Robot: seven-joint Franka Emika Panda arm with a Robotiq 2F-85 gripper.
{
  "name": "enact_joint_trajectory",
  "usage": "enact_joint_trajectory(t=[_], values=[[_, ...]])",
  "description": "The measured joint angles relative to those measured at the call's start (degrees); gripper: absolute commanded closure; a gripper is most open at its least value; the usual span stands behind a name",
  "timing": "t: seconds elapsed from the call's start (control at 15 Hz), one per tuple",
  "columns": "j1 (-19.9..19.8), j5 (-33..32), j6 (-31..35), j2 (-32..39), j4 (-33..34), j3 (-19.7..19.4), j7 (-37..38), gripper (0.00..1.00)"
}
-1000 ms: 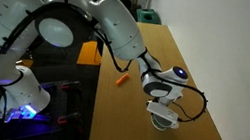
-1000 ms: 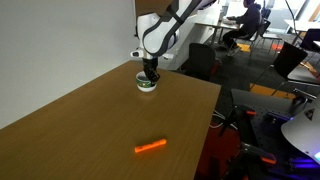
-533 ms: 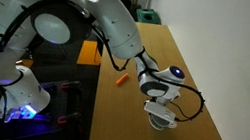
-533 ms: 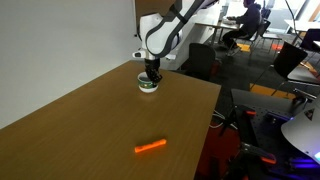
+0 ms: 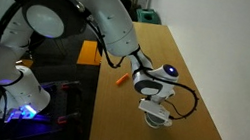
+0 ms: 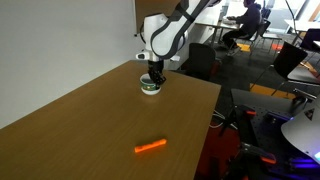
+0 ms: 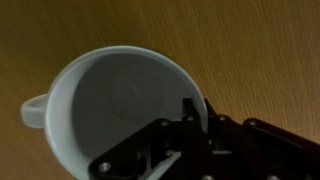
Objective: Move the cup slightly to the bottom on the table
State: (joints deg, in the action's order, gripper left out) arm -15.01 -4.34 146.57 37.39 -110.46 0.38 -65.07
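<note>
My gripper will let go of the white cup on the bare wood closer to the table edge (image 5: 129,115) next to my base. The cup now rests about midway between that edge and the wall.
The white cup (image 7: 115,95) with a dark inside fills the wrist view, its small handle (image 7: 34,112) to the left. My gripper (image 7: 200,115) grips its right rim, one finger inside and one outside. In both exterior views the gripper (image 5: 157,114) (image 6: 153,76) comes down onto the cup (image 5: 161,123) (image 6: 150,87), which rests on the light-brown wooden table (image 5: 120,130) (image 6: 80,120). The cup stands about midway between the wall-side edge of the table and the edge next to my base.
A small orange stick (image 5: 120,77) (image 6: 150,147) lies on the table apart from the cup. A white wall borders one long table edge. Office chairs and desks (image 6: 270,55) stand beyond the table's other side.
The gripper and the cup have slid a little along the table, away from the wall-side end. The orange stick has not moved.
</note>
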Motion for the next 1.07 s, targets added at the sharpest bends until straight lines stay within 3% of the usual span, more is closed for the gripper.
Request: enact_joint_trajectory(t=[1.07], values=[[0.58,0.00,10.21,-9.62,-19.08,0.47,2.05,0.97]])
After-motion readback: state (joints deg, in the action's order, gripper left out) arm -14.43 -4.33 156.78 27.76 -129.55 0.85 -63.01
